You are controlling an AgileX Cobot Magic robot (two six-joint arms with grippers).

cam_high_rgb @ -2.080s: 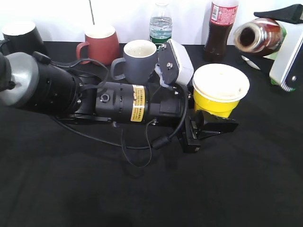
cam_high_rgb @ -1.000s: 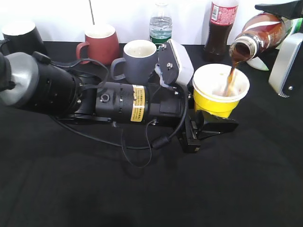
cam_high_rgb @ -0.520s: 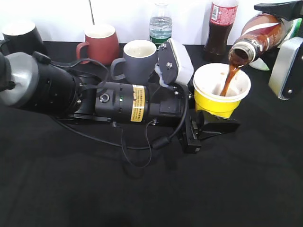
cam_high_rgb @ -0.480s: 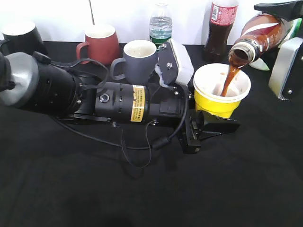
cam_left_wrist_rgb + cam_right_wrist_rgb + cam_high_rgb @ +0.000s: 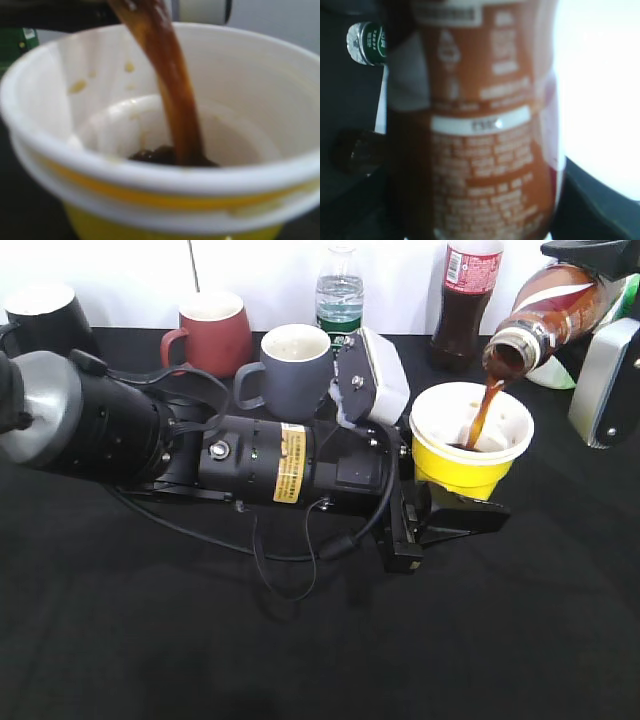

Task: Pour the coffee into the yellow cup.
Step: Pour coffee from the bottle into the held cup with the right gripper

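Next, my left gripper sets the yellow cup down and lets go of it on the black cloth (image 5: 168,423), just in front of the red mug.
The yellow cup (image 5: 470,445) stands right of centre, held between the black fingers of my left gripper (image 5: 455,508), which is shut on it. The cup fills the left wrist view (image 5: 165,200), with a brown stream (image 5: 172,95) falling into a small dark pool at its bottom. My right gripper (image 5: 600,300) at the top right is shut on the coffee bottle (image 5: 545,312), tilted mouth-down to the left above the cup's rim. Brown coffee runs from its mouth (image 5: 478,412) into the cup. The bottle's orange label fills the right wrist view (image 5: 485,150).
Behind the left arm (image 5: 150,445) stand a grey mug (image 5: 292,368), a red mug (image 5: 210,332), a black mug (image 5: 45,320), a water bottle (image 5: 340,290) and a dark cola bottle (image 5: 465,300). A black cloth (image 5: 300,640) covers the table.
The bottle tipped from level to mouth-down and coffee began streaming into the cup about a second ago. The stream continues; the left gripper and cup shifted slightly.
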